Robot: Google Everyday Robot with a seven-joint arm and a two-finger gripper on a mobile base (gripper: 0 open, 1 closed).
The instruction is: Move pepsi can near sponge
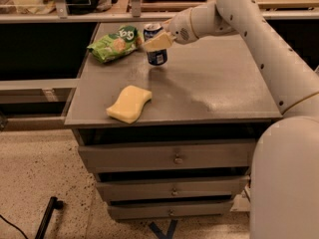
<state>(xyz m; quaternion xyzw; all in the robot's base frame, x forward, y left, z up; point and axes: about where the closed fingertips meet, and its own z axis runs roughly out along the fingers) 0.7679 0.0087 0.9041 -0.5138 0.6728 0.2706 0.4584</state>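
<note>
The pepsi can will go down from my gripper onto the grey table top just behind the sponge's far corner [146, 75]. It is held just above the table top now.
The pepsi can [156, 55] is a dark blue can with a silver top, held upright just above the grey table top [219, 83], toward its back middle. My gripper [158, 40] reaches in from the right and is shut on the can, its yellowish fingers [157, 42] wrapped across the can's upper half. The sponge [129, 103] is pale yellow, flat and wavy-edged. It lies near the table's front left edge, well in front of the can and slightly left of it.
A green snack bag [113, 44] lies at the table's back left, just left of the can. The table is a drawer cabinet with several drawers [169, 158]. My white arm [264, 49] spans the right side. Shelving stands behind.
</note>
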